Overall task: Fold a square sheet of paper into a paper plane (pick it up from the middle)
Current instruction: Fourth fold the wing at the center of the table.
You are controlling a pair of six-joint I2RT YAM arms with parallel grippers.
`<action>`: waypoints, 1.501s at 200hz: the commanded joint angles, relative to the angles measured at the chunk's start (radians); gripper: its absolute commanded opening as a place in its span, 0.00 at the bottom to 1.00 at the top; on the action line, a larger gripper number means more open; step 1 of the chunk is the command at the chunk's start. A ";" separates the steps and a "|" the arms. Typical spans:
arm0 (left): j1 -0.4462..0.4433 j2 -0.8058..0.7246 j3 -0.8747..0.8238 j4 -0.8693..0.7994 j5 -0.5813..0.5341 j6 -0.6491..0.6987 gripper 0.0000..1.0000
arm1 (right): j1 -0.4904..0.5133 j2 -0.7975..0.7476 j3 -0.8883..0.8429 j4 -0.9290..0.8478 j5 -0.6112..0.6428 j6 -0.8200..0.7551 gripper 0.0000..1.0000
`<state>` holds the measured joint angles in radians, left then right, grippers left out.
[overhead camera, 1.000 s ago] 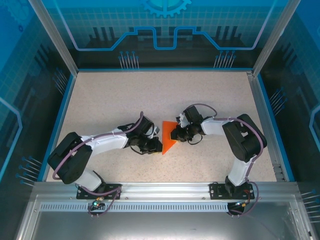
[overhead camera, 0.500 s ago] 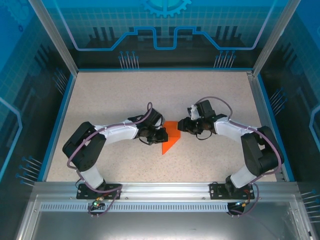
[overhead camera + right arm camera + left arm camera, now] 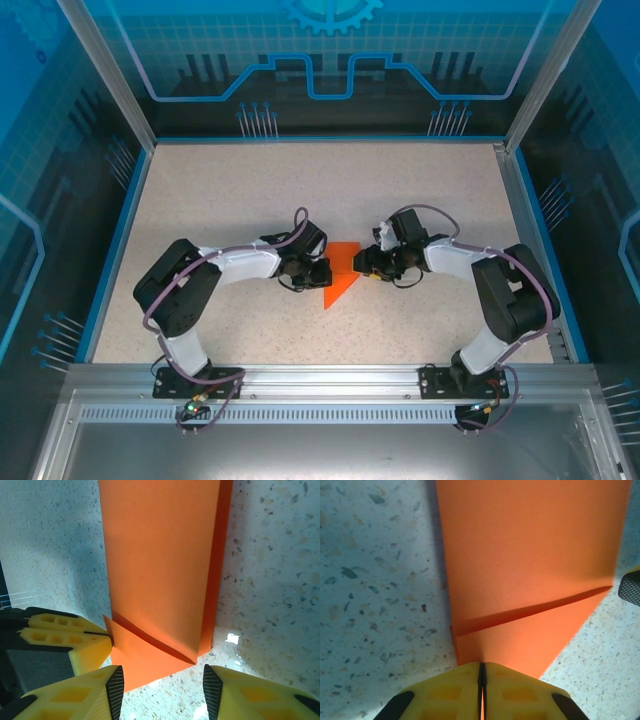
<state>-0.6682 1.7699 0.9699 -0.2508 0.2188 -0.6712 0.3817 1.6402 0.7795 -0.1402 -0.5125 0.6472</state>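
The edge of the upper layer is past the open fingers of the robot's right gripper, so that gripper should move in and pinch the upper layer (image 3: 187, 642), while the left gripper will first open and shift along the paper toward its pointed end.
The square sheet of paper (image 3: 343, 274) is bright orange and folded into a creased pointed shape, lying flat at the table's middle with its tip toward the near edge. My left gripper (image 3: 321, 272) is shut on its left edge. In the left wrist view the yellow fingers (image 3: 455, 687) pinch the paper (image 3: 530, 555) just below a diagonal crease. My right gripper (image 3: 361, 264) stands open at the sheet's right side. In the right wrist view the paper (image 3: 160, 565) lies ahead of the right gripper (image 3: 162, 692), whose pads touch nothing.
The speckled table (image 3: 420, 190) is bounded by a blue rim and dark walls printed with blue circuit patterns. The left gripper's yellow fingers (image 3: 75, 640) show beside the paper in the right wrist view. A black pad (image 3: 630, 587) of the right gripper shows at the edge of the left wrist view.
The right gripper has opened and let go of the paper's right side. The left gripper slid up and right along the paper's left edge and stays shut on it.
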 commanded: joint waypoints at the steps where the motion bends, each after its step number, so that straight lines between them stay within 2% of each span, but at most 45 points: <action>1: 0.008 0.022 0.015 -0.017 -0.020 0.008 0.11 | 0.010 0.031 0.003 0.010 -0.036 -0.008 0.49; 67: 0.008 0.028 0.005 -0.010 -0.019 0.004 0.10 | 0.041 0.067 0.027 0.047 -0.079 -0.009 0.46; 139: 0.007 0.013 -0.009 0.007 -0.017 0.007 0.12 | 0.053 0.098 0.051 0.062 -0.085 -0.033 0.37; 184: 0.007 -0.039 -0.026 0.019 -0.025 0.020 0.17 | 0.056 0.149 0.067 0.114 -0.139 -0.026 0.35; 226: 0.006 -0.083 -0.044 0.013 -0.032 0.025 0.23 | 0.055 0.136 0.058 0.110 -0.143 -0.048 0.39; 247: -0.004 -0.106 -0.054 0.019 -0.028 0.044 0.28 | 0.053 0.134 0.056 0.105 -0.139 -0.064 0.36; 263: -0.027 -0.117 -0.048 -0.002 -0.065 0.063 0.37 | 0.052 0.140 0.062 0.100 -0.137 -0.067 0.29; 300: -0.151 -0.144 -0.019 -0.074 -0.239 0.107 0.43 | 0.053 0.129 0.063 0.109 -0.140 -0.039 0.23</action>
<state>-0.7399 1.6661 0.9379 -0.2581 0.1051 -0.6178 0.4259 1.7752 0.8268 -0.0391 -0.6235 0.6022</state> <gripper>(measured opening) 0.424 0.236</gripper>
